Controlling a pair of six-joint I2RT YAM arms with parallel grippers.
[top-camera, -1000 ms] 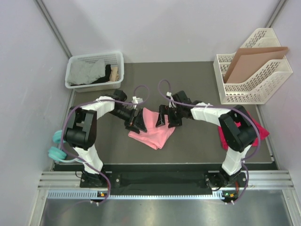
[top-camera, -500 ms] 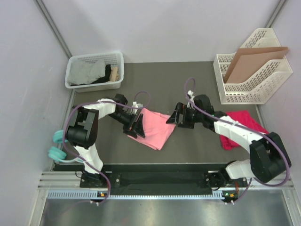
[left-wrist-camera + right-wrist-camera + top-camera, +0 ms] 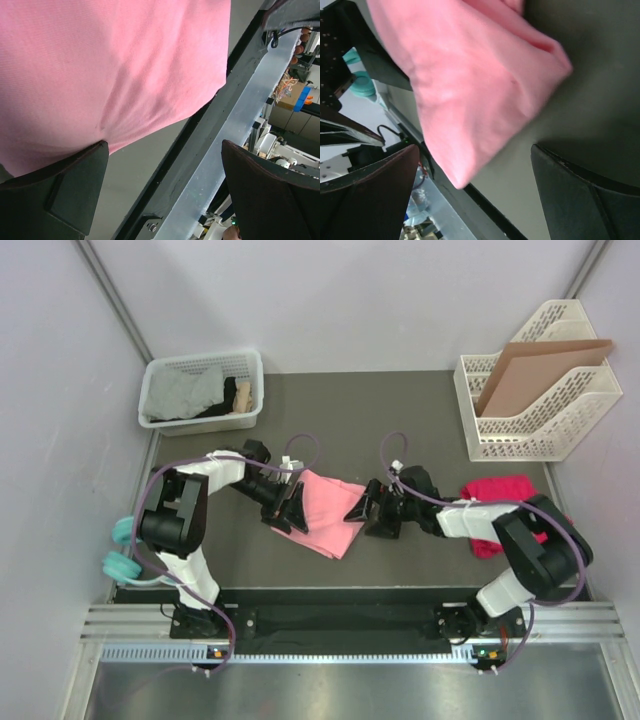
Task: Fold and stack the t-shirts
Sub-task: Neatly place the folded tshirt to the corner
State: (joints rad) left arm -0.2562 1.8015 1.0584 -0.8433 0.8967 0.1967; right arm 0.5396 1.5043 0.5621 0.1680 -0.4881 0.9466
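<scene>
Next, my right gripper grips the salmon-pink t-shirt at the middle of the edge (image 3: pixel 353 521) (image 3: pixel 519 128) that faces the magenta-red t-shirt.
The salmon-pink t-shirt (image 3: pixel 330 510) lies folded in the middle of the dark mat. It fills the top of the left wrist view (image 3: pixel 110 65) and the right wrist view (image 3: pixel 465 85). My left gripper (image 3: pixel 287 512) is open at its left edge, one finger (image 3: pixel 55 195) touching the cloth. My right gripper (image 3: pixel 368 512) is open just right of the shirt, nothing between its fingers. The magenta-red t-shirt (image 3: pixel 497 489) lies folded at the right, partly under my right arm.
A white basket (image 3: pixel 202 388) with grey cloth stands at the back left. A white file rack (image 3: pixel 535 390) holding a brown cardboard sheet (image 3: pixel 535 362) stands at the back right. Teal headphones (image 3: pixel 122 550) lie at the left edge.
My right gripper has shifted a little right and toward the front. The shirt now lies flatter. My left gripper has barely moved.
</scene>
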